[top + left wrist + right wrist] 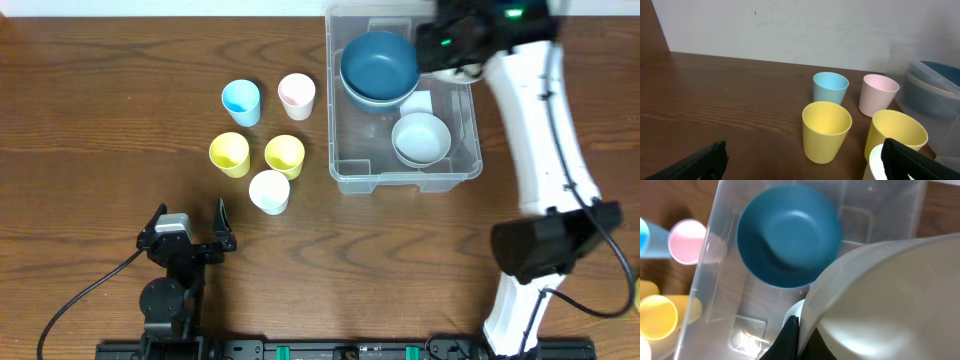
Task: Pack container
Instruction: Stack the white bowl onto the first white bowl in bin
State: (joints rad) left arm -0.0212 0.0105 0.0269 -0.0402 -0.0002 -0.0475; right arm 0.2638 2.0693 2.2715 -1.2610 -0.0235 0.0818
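Note:
The robot's right gripper should release its white bowl, now held above the container, on top of the other white bowl [421,135] in the clear container.
The clear container [350,150] stands at the back right of the table. A blue bowl [378,62] sits in its far left part, and a white bowl [420,138] is in its near right part. My right gripper [440,45] hangs over the container's far right corner. In the right wrist view, that gripper [799,330] is shut on the rim of a white bowl [890,295] above the container [715,260], beside the blue bowl [787,235]. This is not the white bowl in the container's near right part. My left gripper [190,225] [802,152] is open and holds nothing.
Several small cups stand left of the container: blue [240,102], pink [297,95], two yellow [229,154] [284,155] and white [269,191]. The left wrist view shows them just ahead of the left fingers, with the white cup [872,165] behind the right finger.

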